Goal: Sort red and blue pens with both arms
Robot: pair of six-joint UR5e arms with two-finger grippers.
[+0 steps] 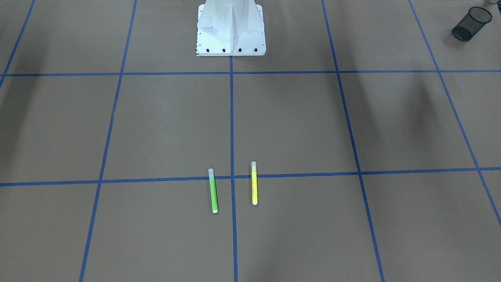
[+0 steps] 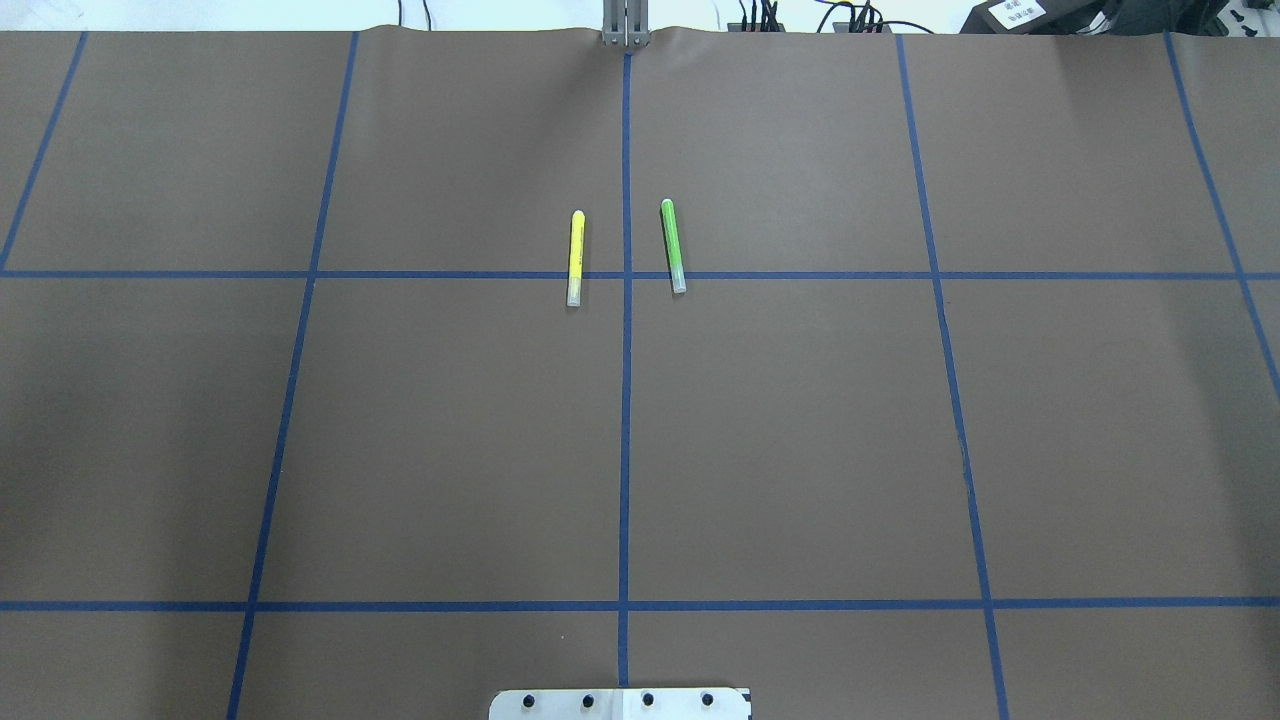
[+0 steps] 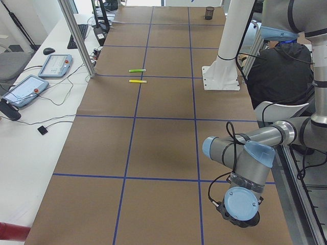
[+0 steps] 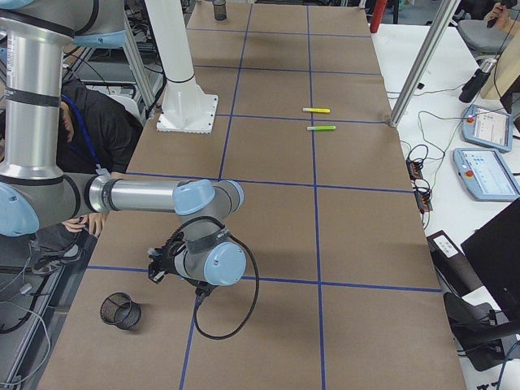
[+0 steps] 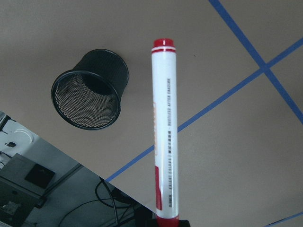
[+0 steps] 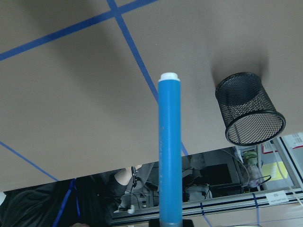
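The red pen will go inside the open black mesh cup [image 1: 477, 17] [image 5: 88, 97] near the blue tape line, and I will let go of it there with my left gripper.
In the left wrist view the red pen [image 5: 164, 127], white-barrelled with a red cap, sticks out from my left gripper [image 5: 165, 222], which is shut on its red end. It hangs above the table just right of a black mesh cup [image 5: 90, 90]. In the right wrist view my right gripper [image 6: 169, 222] is shut on the blue pen [image 6: 169, 151], whose white end points away. A second black mesh cup [image 6: 248, 109] lies to its right. Both arms are raised above the table's near corners, out of the overhead view.
A green marker [image 1: 213, 190] and a yellow marker [image 1: 254, 183] lie side by side on the brown paper by the centre tape line. The white pedestal [image 1: 231, 29] stands at the robot's edge. A person in dark clothes [image 4: 89, 122] sits behind it.
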